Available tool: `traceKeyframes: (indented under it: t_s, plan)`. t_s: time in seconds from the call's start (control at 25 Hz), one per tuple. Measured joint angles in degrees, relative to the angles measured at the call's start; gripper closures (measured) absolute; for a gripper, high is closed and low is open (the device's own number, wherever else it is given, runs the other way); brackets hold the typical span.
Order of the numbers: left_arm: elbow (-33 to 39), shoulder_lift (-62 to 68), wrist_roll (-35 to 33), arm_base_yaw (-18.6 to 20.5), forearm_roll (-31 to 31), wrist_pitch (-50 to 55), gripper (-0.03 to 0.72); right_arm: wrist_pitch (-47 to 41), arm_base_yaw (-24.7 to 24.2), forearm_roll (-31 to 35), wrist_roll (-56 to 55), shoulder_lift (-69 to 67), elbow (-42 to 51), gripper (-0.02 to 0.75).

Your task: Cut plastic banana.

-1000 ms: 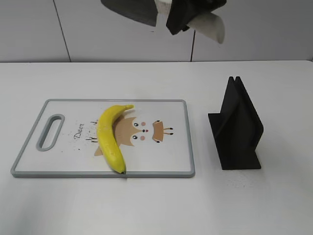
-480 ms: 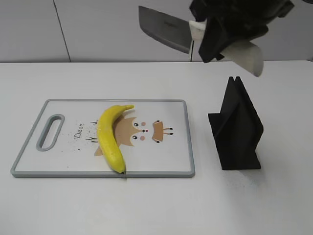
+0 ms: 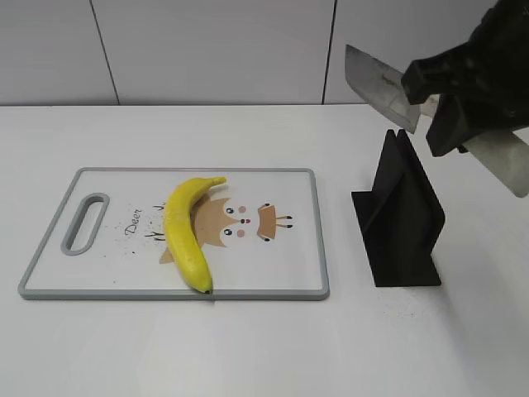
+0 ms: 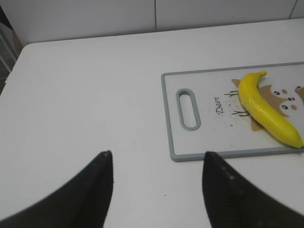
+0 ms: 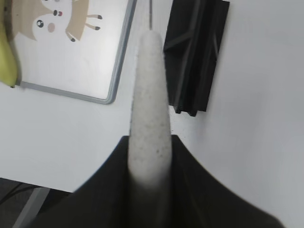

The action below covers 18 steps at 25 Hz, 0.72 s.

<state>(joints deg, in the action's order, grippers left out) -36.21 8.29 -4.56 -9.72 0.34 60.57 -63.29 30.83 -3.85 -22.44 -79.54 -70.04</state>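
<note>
I need to use my right gripper to set the knife free in the slot (image 3: 425, 193) (image 5: 195, 52) between the upright plates of the black knife stand.
The plastic banana (image 3: 185, 231) lies whole on a white cutting board (image 3: 281, 265) with a grey rim and a deer drawing. It also shows in the left wrist view (image 4: 266, 108) and at the left edge of the right wrist view (image 5: 5, 57). My right gripper (image 3: 450, 99) is shut on a knife with a pale speckled handle (image 5: 149, 104) and a grey blade (image 3: 376, 81). It holds the knife in the air above the black knife stand (image 3: 401, 215). My left gripper (image 4: 156, 159) is open and empty above bare table, left of the board.
The black knife stand (image 5: 197, 52) stands upright to the right of the board. The board's handle slot (image 3: 85, 222) is at its left end. A white wall runs behind the white table.
My right gripper has carried the knife to the right and downward, from above the board's middle to above the knife stand. The banana and the board have not moved.
</note>
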Motion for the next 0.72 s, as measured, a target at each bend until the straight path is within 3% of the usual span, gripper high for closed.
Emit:
traceKeyframes:
  t_s: [0.2,0.72]
  plan:
    - [2.93,-6.84,-0.47,0.00,-0.34,0.18,0.122,0.66,0.00,-2.48,-4.20,2.73,4.33,0.559]
    - [6.98,-7.02,-1.32,0.00,-0.34,-0.83,0.126,8.57,0.00,-5.24,-11.15,5.12,12.10,0.559]
